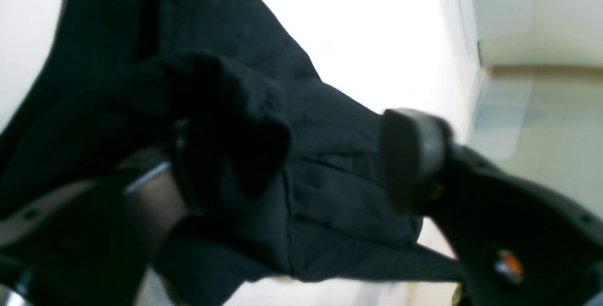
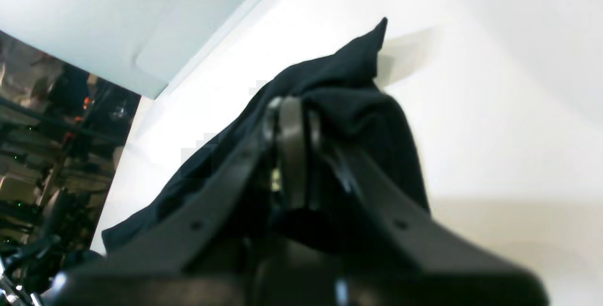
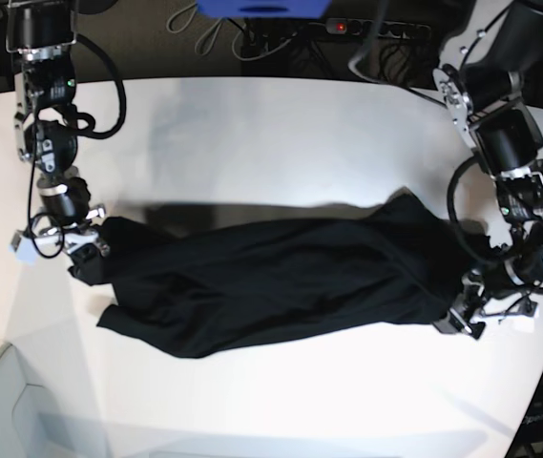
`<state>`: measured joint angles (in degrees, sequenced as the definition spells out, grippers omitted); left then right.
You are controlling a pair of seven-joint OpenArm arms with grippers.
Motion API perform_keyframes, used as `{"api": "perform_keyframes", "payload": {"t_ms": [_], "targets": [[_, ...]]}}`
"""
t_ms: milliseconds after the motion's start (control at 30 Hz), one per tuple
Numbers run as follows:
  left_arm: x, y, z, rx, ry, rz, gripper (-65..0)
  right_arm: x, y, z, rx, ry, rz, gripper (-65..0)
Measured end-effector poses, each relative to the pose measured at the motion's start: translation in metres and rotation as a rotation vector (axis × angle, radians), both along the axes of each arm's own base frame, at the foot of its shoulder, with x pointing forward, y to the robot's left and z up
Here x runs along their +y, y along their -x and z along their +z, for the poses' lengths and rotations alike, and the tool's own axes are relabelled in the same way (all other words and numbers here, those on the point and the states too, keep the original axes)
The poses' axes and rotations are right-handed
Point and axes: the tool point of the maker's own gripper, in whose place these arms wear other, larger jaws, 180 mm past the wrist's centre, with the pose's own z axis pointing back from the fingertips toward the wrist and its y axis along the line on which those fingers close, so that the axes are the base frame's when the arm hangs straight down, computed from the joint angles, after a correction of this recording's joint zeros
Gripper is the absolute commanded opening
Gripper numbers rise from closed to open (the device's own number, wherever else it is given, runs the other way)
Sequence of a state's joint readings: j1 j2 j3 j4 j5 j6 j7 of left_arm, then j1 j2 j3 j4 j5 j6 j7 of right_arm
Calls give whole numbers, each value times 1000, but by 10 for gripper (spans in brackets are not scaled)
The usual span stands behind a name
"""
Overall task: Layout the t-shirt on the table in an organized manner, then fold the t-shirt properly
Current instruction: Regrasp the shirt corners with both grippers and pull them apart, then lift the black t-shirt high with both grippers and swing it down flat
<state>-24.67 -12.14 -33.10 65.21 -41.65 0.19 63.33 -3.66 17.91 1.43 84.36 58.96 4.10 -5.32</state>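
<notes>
I will next close my left gripper on the black t-shirt's near edge [image 3: 447,233], next to the pointed corner that sticks out toward the cables.
The black t-shirt [image 3: 271,281] lies stretched in a rumpled band across the white table [image 3: 271,124]. On the base view's right, my left gripper [image 3: 481,307] is at the shirt's end. In the left wrist view its jaws [image 1: 292,155] stand wide open, with a bunch of shirt fabric [image 1: 264,108] hanging loose between them and draped against one finger. At the other end my right gripper [image 3: 75,239] is shut on the shirt. The right wrist view shows its fingers [image 2: 292,122] pinched together on a fold of black cloth [image 2: 358,75], held slightly off the table.
The table's curved edge runs close to my left gripper, with floor [image 1: 541,122] beyond it. Cables and a power strip [image 3: 347,29] lie behind the table's far edge. A lower grey surface [image 3: 23,410] sits past the front left corner.
</notes>
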Motion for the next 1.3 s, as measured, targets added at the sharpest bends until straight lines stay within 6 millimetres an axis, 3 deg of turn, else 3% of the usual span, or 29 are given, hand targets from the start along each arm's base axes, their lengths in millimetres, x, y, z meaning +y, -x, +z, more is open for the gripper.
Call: {"api": "perform_keyframes", "payload": {"t_ms": [167, 267, 400, 533, 600, 867, 967, 1100, 1200, 1300], "targets": [[8, 31, 19, -75, -123, -10, -134, 2, -1, 1, -3, -5, 0, -650], [5, 59, 1, -27, -154, -29, -151, 2, 0, 0, 0, -6, 3, -650], [12, 76, -22, -12, -183, 24, -213, 2, -1, 0, -3, -5, 1, -650], [5, 84, -55, 44, -205, 13, -249, 2, 0, -1, 0, -5, 0, -650], [-3, 82, -60, 44, -195, 2, -248, 1, 0, -4, 7, -6, -1, -650], [-2, 73, -69, 57, -167, 31, -259, -2, 7, -19, 48, -7, -10, -650], [0, 72, -73, 67, -161, 38, -362, -2, 10, -21, 55, -6, -10, -650], [-2, 76, -79, 85, -151, 30, -650, -3, 9, -20, 52, -4, -10, -650], [-5, 74, -63, 53, -161, 8, -629, -3, 8, -20, 52, -4, -9, -650], [-19, 83, -40, 18, -152, -60, -650, -5, 8, -19, 51, 2, -8, -650]]}}
